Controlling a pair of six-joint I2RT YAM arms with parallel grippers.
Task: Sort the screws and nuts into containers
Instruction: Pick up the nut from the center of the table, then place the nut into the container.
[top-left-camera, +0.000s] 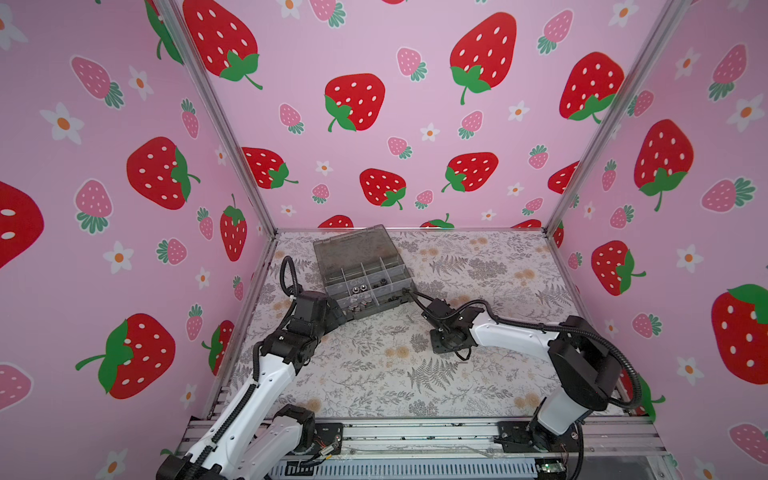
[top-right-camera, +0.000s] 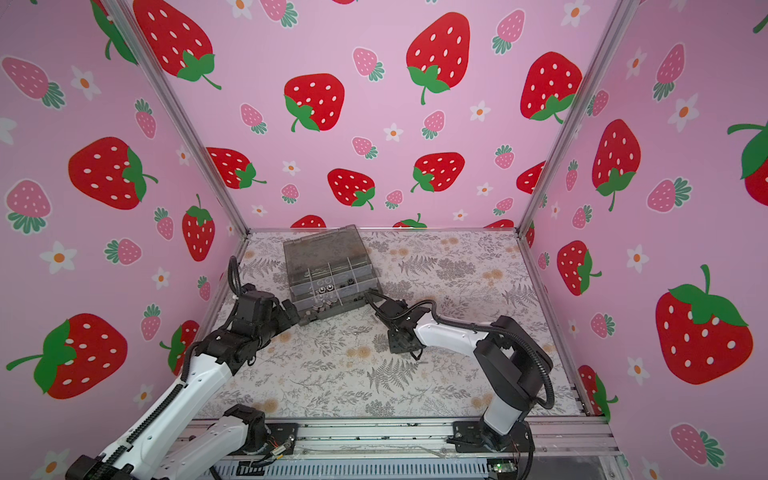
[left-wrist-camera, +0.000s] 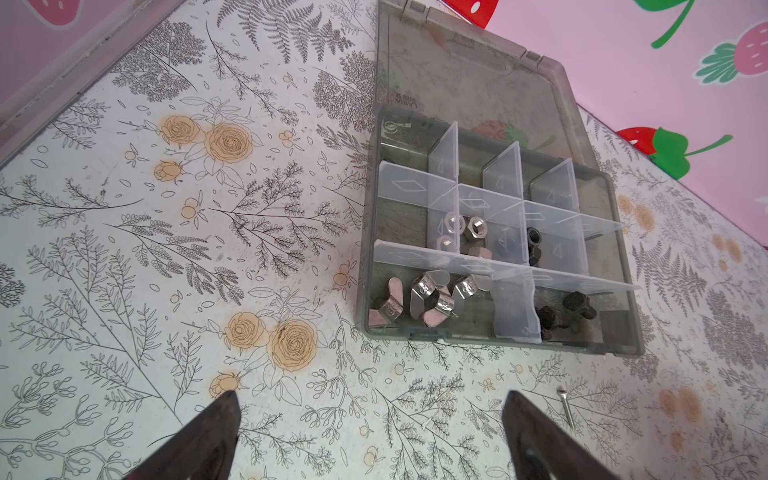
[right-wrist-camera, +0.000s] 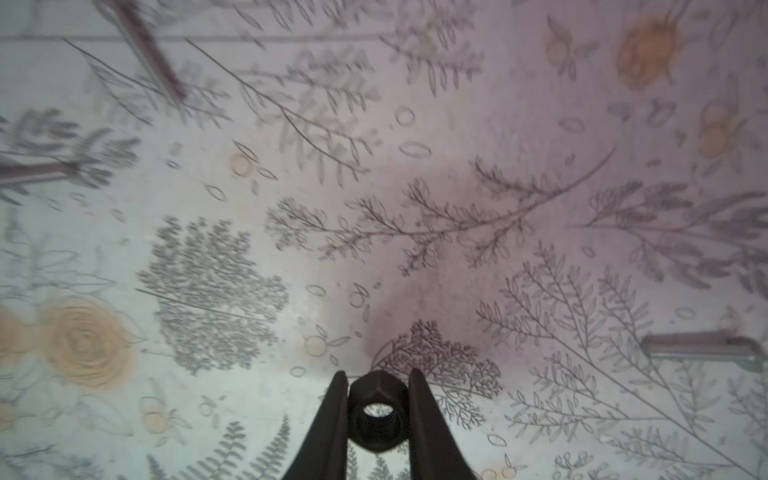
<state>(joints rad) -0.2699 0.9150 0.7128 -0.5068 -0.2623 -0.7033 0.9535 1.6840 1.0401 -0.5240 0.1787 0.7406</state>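
My left gripper is going to close just below the head of the thin silver screw (top-left-camera: 404, 314) (left-wrist-camera: 564, 399) that lies in front of the box's black screw compartment.
The smoky-grey organiser box (top-left-camera: 360, 266) (top-right-camera: 328, 266) lies open at the back left of the table, its containers (left-wrist-camera: 498, 337) split by clear dividers. Wing nuts (left-wrist-camera: 424, 296), silver nuts (left-wrist-camera: 474, 227), black nuts (left-wrist-camera: 534, 243) and black screws (left-wrist-camera: 578, 301) lie in separate compartments. My right gripper (right-wrist-camera: 378, 376) points down at the table's middle (top-left-camera: 444, 337), shut on a black hex nut (right-wrist-camera: 377, 411) held just above the cloth. By the box's front left corner my left gripper (left-wrist-camera: 370, 395) (top-left-camera: 340, 318) stands open, nothing between its fingers.
A thin silver screw (left-wrist-camera: 566, 405) lies loose on the floral cloth in front of the box. Another blurred silver screw (right-wrist-camera: 702, 347) lies near the right gripper. Strawberry-print walls close in the table on three sides; the box's lid (left-wrist-camera: 469, 75) leans back.
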